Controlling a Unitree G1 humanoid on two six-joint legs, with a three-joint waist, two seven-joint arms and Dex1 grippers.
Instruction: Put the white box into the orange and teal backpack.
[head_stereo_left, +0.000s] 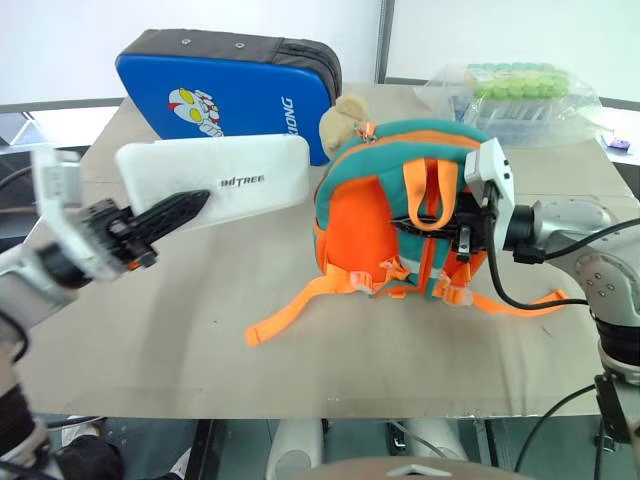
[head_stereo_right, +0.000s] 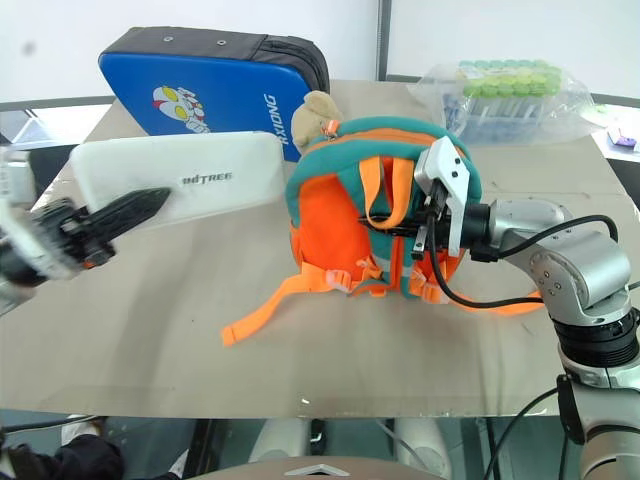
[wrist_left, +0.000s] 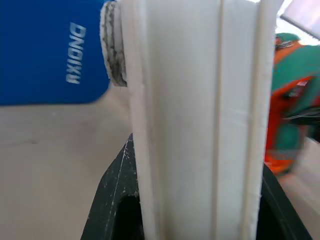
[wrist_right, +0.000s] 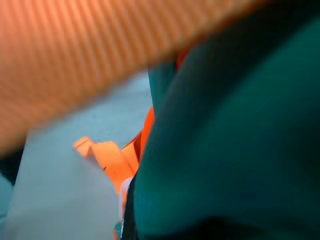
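Note:
I need to let go of the white box, now lifted off the table, with my left gripper at the opening (wrist_left: 296, 106) in the backpack's left side, once the box is inside.
The white box (head_stereo_left: 230, 178) is lifted off the table at the left, tilted, with my left gripper (head_stereo_left: 192, 203) shut on its near end. The left wrist view looks along the box's edge (wrist_left: 200, 125) between the two black fingers (wrist_left: 116, 200). To the right of the box, the orange and teal backpack (head_stereo_left: 375, 215) stands upright mid-table, strap side toward me, a tan plush toy (head_stereo_left: 342, 122) at its top. My right gripper (head_stereo_left: 432, 228) reaches in from the right, pressed against the backpack's back by the orange handle loop (head_stereo_left: 432, 190), and is shut on the fabric there.
A big blue padded case (head_stereo_left: 225, 95) lies behind the box at the table's back left. At the back right is a clear bag of green-capped tubes (head_stereo_left: 515, 95). Orange straps (head_stereo_left: 285, 315) trail from the backpack toward the table's front edge.

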